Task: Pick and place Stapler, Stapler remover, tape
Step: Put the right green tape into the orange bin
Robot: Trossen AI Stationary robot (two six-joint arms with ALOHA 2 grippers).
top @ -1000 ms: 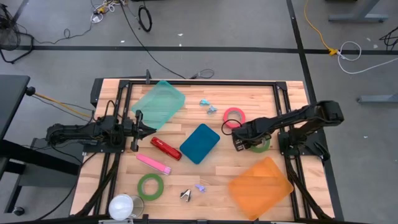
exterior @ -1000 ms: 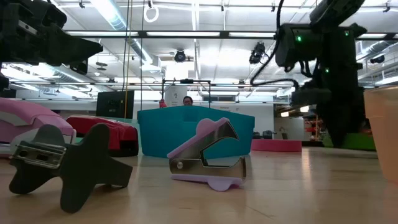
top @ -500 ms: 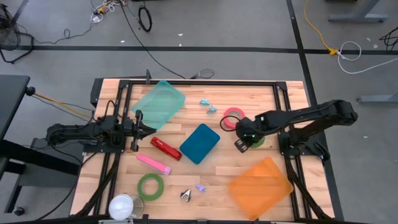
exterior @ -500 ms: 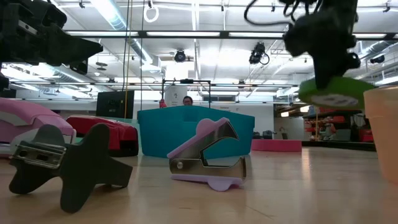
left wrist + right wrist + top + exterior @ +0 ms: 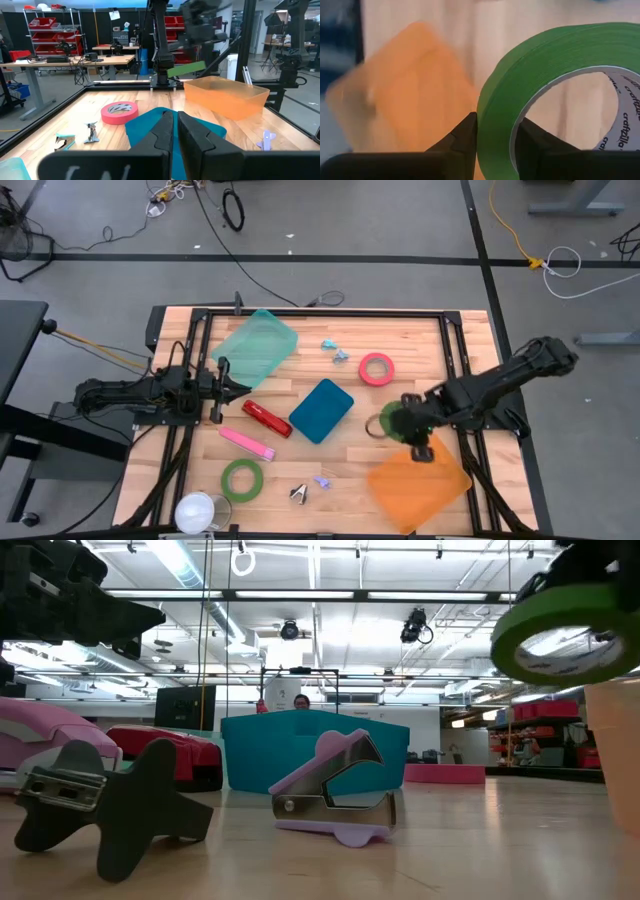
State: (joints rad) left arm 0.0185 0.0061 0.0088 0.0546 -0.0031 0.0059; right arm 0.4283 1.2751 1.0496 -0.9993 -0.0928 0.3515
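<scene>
My right gripper is to take the green tape roll near the middle of the orange bin (image 5: 403,486) (image 5: 402,84). Next, I let go of the roll there. It is now just beyond the bin's far edge.
My right gripper (image 5: 402,424) is shut on a green tape roll (image 5: 540,75), held in the air just beyond the far edge of the orange bin (image 5: 420,478); the roll also shows in the low view (image 5: 560,628). My left gripper (image 5: 240,388) is shut and empty at the table's left, by the light teal bin (image 5: 256,347). A red stapler (image 5: 266,418), a pink stapler (image 5: 247,443), a second green tape roll (image 5: 242,479), a pink tape roll (image 5: 376,367), and black (image 5: 299,494) and purple (image 5: 322,480) staple removers lie on the table. My right gripper pinches the green roll's wall (image 5: 495,150), one finger outside the ring (image 5: 462,137) and one inside its hole (image 5: 532,142). The arm comes from the table's right. The roll is lifted clear of the table and tilted.
A dark teal bin (image 5: 321,410) sits mid-table. Two small blue staple removers (image 5: 335,352) lie at the far side. A white round thing (image 5: 197,512) stands at the near left corner. Black frame rails (image 5: 460,380) run along the table's sides.
My right gripper has raised the green tape roll off the table from beside the pink roll and carried it toward the near edge, up to the orange bin. The roll has gone from flat on the table to tilted in the air.
</scene>
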